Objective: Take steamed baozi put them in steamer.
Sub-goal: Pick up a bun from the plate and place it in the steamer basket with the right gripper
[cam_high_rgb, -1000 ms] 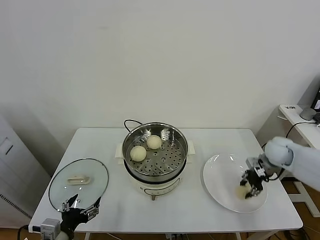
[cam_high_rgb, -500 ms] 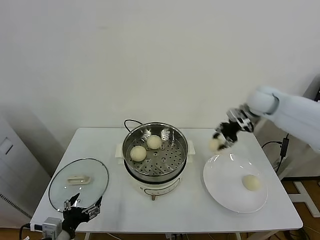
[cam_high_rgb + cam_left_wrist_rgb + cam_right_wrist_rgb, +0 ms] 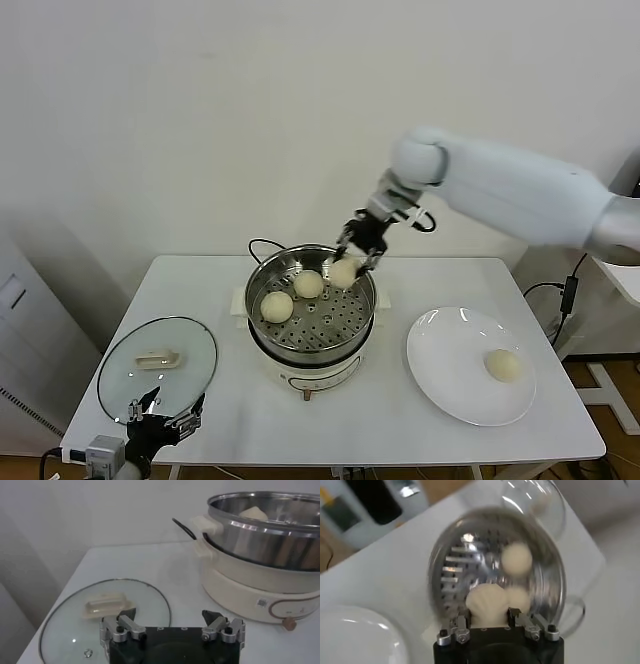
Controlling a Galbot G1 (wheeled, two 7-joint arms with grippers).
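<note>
The robot's right gripper should release the baozi on the steamer's perforated tray (image 3: 308, 336) (image 3: 471, 549), close to the front rim. That baozi now hangs over the steamer's back part.
The steamer (image 3: 264, 284) stands mid-table with two baozi (image 3: 277, 306) (image 3: 308, 284) on its perforated tray. My right gripper (image 3: 350, 263) hangs over the steamer's back right part, shut on a third baozi (image 3: 345, 273). The right wrist view shows that bun (image 3: 487, 605) squeezed between the fingers above the tray (image 3: 450, 575), with the two other baozi (image 3: 516, 557) below. One more baozi (image 3: 503, 365) lies on the white plate (image 3: 445, 350). My left gripper (image 3: 160, 418) is parked open at the front left table edge, nothing between its fingers (image 3: 125, 620).
A round glass lid (image 3: 157, 368) lies flat on the table's left side, just beyond the left gripper. The steamer's black cord (image 3: 258, 244) loops behind it. The white wall stands close behind the table. Another desk with gear shows at the far right.
My right gripper took one baozi off the plate, lifted it and carried it left to above the steamer. One bun stays on the plate. The left arm has not moved.
</note>
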